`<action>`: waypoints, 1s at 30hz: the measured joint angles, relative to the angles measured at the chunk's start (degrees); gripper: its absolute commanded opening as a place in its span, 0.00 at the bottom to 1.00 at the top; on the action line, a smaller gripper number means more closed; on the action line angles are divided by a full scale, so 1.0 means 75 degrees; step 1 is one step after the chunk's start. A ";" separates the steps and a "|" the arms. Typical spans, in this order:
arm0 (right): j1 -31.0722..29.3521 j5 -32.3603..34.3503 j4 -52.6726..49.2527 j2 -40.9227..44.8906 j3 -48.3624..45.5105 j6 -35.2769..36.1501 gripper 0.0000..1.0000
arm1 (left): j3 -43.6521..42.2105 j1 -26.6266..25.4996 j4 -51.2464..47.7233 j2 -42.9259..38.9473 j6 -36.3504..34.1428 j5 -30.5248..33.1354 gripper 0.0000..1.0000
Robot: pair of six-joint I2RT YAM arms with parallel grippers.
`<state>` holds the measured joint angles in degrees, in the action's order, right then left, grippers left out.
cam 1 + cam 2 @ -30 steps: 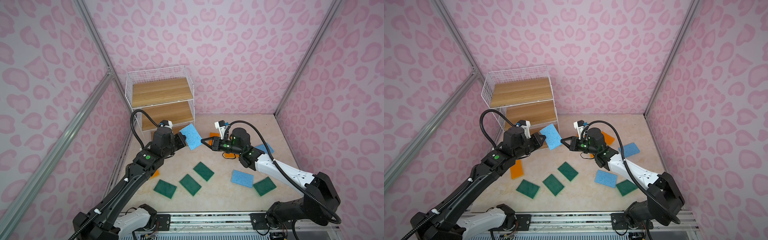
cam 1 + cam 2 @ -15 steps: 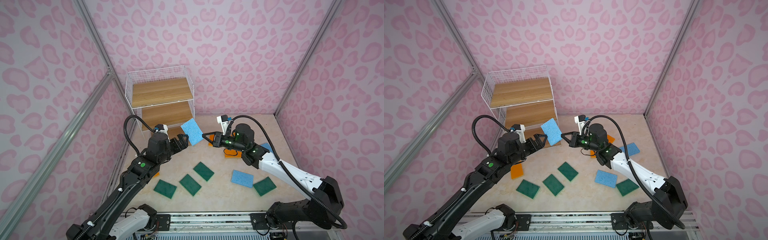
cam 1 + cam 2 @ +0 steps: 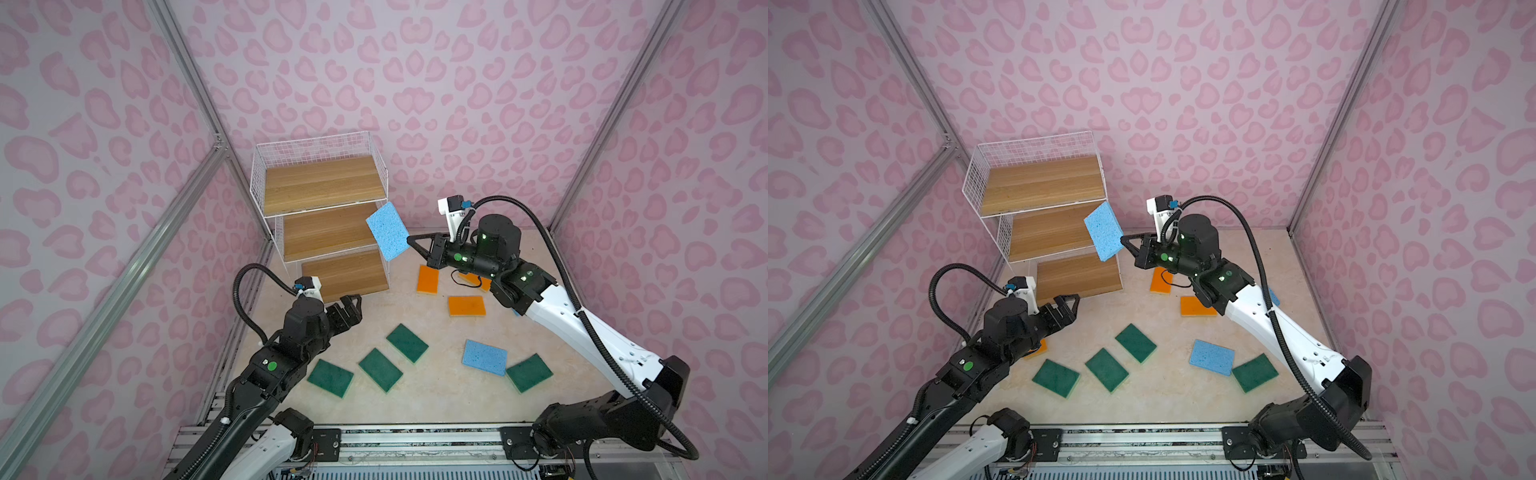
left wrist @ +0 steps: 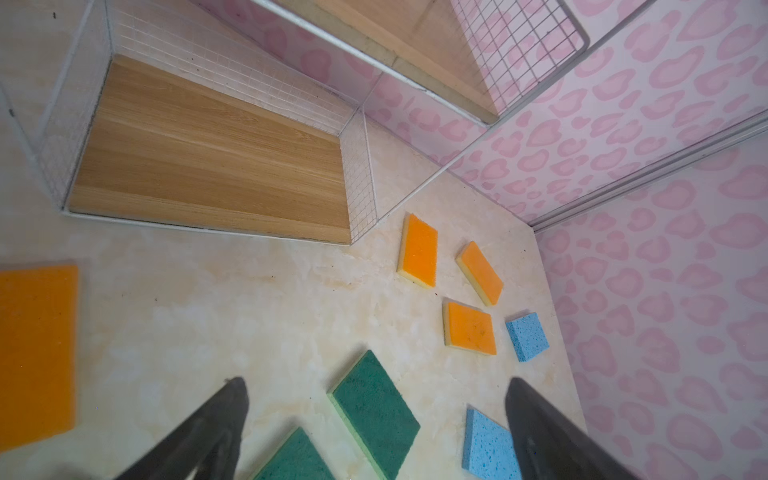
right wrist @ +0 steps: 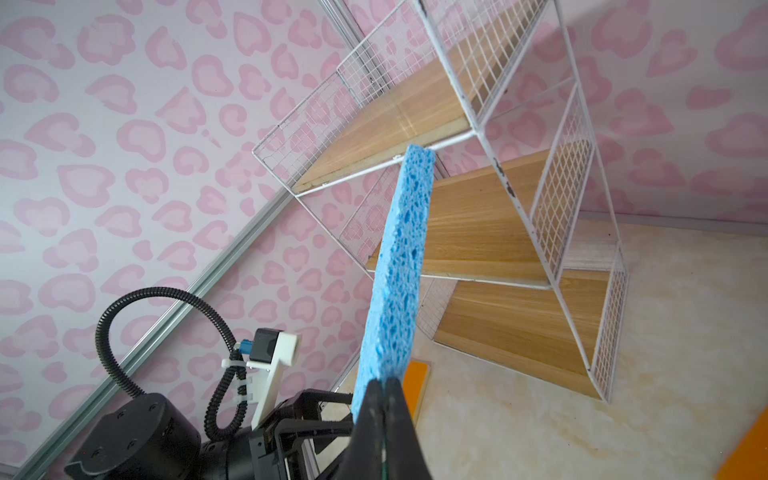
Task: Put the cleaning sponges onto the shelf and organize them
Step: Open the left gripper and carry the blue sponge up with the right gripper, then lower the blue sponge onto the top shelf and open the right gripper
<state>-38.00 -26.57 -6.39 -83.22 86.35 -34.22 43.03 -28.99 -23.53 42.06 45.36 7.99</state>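
Observation:
My right gripper is going to put the light blue sponge down on the top board's front edge (image 3: 350, 184) (image 5: 433, 102), near the side of the orange sponges.
A speckled light blue sponge (image 3: 387, 231) (image 3: 1104, 231) (image 5: 399, 266) hangs tilted in the air at the right side of the shelf (image 3: 320, 187) (image 3: 1042, 185) (image 5: 478, 224), level with its middle board. My right gripper (image 3: 409, 239) (image 3: 1122, 240) (image 5: 384, 384) is shut on the sponge's near edge. All three wooden boards are bare. My left gripper (image 3: 351, 298) (image 3: 1069, 298) (image 4: 376, 384) is open and holds nothing, low in front of the bottom board (image 4: 208, 166).
Several dark green sponges (image 3: 407, 343) (image 3: 380, 370) (image 3: 529, 372) lie on the floor at the front, with a blue sponge (image 3: 484, 358) among them. Orange sponges (image 3: 428, 279) (image 3: 466, 306) lie right of the shelf. Another orange sponge (image 4: 37, 349) lies under my left arm. Pink walls close in on both sides.
My left gripper opened, let go of the blue sponge and drew back down toward the front. The right gripper, shut on that sponge, carried it up and back to the shelf's side.

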 measured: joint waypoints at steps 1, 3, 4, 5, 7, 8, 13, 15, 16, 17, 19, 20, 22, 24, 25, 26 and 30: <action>0.0000 0.0023 -0.0114 -0.0125 0.0280 0.0102 0.00 | -0.0108 0.0000 -0.0006 -0.0079 -0.0032 0.0006 0.98; -0.0012 0.0131 -0.0303 -0.0399 0.0880 0.0268 0.00 | -0.0291 0.0000 -0.0026 -0.0163 -0.0067 0.0020 0.98; -0.0023 0.0137 -0.0414 -0.0571 0.1233 0.0344 0.00 | -0.0353 0.0000 -0.0032 -0.0172 -0.0102 0.0017 0.98; -0.0029 0.0149 -0.0466 -0.0714 0.1478 0.0414 0.00 | -0.0414 0.0000 -0.0029 -0.0172 -0.0152 0.0015 0.98; -0.0058 0.0198 -0.0737 -0.1139 0.2270 0.0568 0.00 | -0.0510 0.0000 -0.0038 -0.0172 -0.0245 0.0009 0.98; -0.0076 0.0221 -0.0819 -0.1343 0.2614 0.0647 0.00 | -0.0539 0.0000 -0.0038 -0.0172 -0.0245 0.0006 0.98; -0.0192 0.0286 -0.1183 -0.2270 0.4138 0.0909 0.00 | -0.0766 0.0000 0.0035 -0.0198 -0.0393 -0.0012 0.97; -0.0242 0.0289 -0.1300 -0.2626 0.4677 0.0970 0.00 | -0.0860 0.0000 0.0093 -0.0227 -0.0452 -0.0015 0.97; -0.0262 0.0291 -0.1341 -0.2798 0.4913 0.1020 0.00 | -0.0903 0.0000 0.0117 -0.0242 -0.0455 -0.0017 0.97; -0.0274 0.0291 -0.1367 -0.2946 0.5141 0.1037 0.00 | -0.0921 0.0000 0.0119 -0.0251 -0.0478 -0.0020 0.97; -0.0294 0.0309 -0.1419 -0.3267 0.5563 0.1055 0.00 | -0.0924 0.0000 0.0125 -0.0274 -0.0562 -0.0023 0.98; -0.0315 0.0323 -0.1428 -0.3418 0.5776 0.1058 0.00 | -0.0933 0.0000 0.0125 -0.0306 -0.0603 -0.0029 0.98; -0.0321 0.0344 -0.1460 -0.3681 0.6126 0.1075 0.00 | -0.0965 0.0000 0.0149 -0.0370 -0.0624 -0.0032 0.97; -0.0321 0.0373 -0.1472 -0.3940 0.6449 0.1072 0.00 | -0.1023 0.0000 0.0152 -0.0411 -0.0650 -0.0032 0.98; -0.0321 0.0431 -0.1483 -0.4060 0.6572 0.1072 0.00 | -0.1049 0.0000 0.0152 -0.0414 -0.0650 -0.0032 0.98; -0.0318 0.0493 -0.1501 -0.4179 0.6697 0.1072 0.00 | -0.1067 0.0000 0.0152 -0.0417 -0.0653 -0.0032 0.98; -0.0283 0.0641 -0.1635 -0.4526 0.7029 0.1072 0.00 | -0.1107 0.0000 0.0154 -0.0428 -0.0673 -0.0035 0.97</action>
<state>-40.12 -21.76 -18.65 -117.16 139.06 -26.17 34.72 -28.99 -22.37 38.85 40.32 7.73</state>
